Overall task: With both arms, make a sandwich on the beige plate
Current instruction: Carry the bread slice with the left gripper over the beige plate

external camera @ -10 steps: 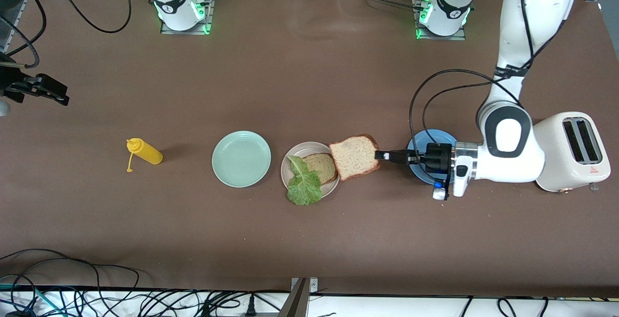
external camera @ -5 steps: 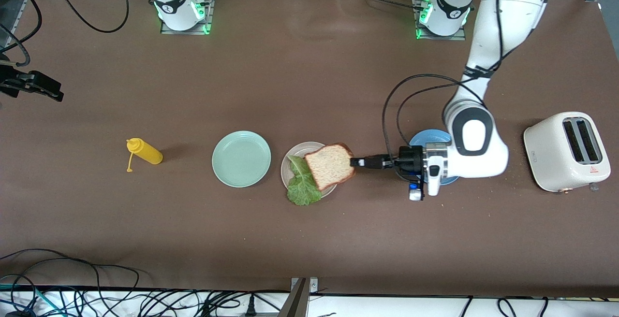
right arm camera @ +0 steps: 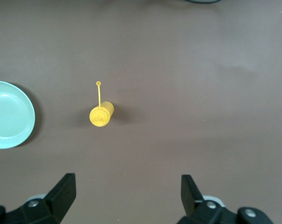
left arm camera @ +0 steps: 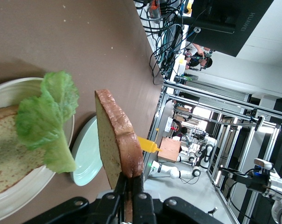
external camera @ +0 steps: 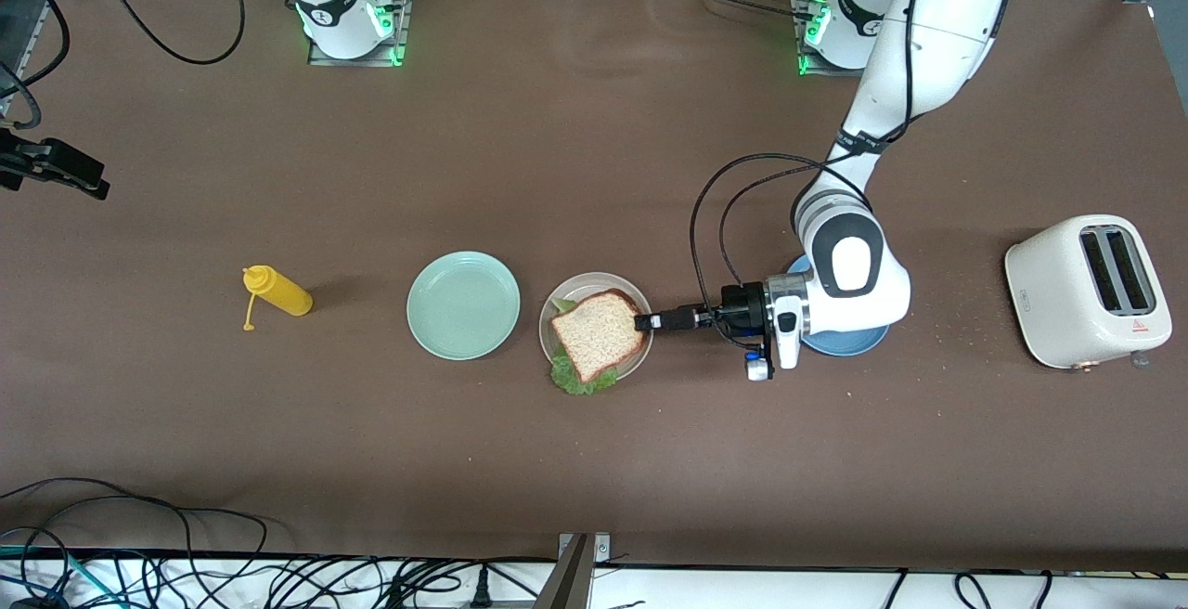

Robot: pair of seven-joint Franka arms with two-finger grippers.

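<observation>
The second bread slice, now held flat just above the lettuce, will be let go by my left gripper on top of the green lettuce leaf (external camera: 596, 334) (left arm camera: 40, 125) on the beige plate.
The beige plate (external camera: 594, 278) sits mid-table and carries a lower bread slice (left arm camera: 10, 149) with a ruffled green lettuce leaf (external camera: 580, 379) on it. My left gripper (external camera: 645, 320) is shut on the crust edge of a second bread slice (external camera: 601, 334) and holds it flat just above the lettuce and plate. In the left wrist view the held slice (left arm camera: 115, 144) is apart from the lettuce (left arm camera: 47, 121), with my left gripper (left arm camera: 130, 179) pinching its crust. My right gripper (external camera: 65, 173) waits open and empty in the air at the right arm's end of the table; it also shows in the right wrist view (right arm camera: 128, 186).
A mint-green plate (external camera: 463, 304) lies beside the beige plate toward the right arm's end, and a yellow mustard bottle (external camera: 276, 291) stands past it. A blue plate (external camera: 849, 340) sits under the left wrist. A white toaster (external camera: 1088, 290) stands at the left arm's end.
My left gripper carried the held bread slice from beside the blue plate across to over the beige plate, covering the lower slice and most of the lettuce. My right gripper drifted slightly.
</observation>
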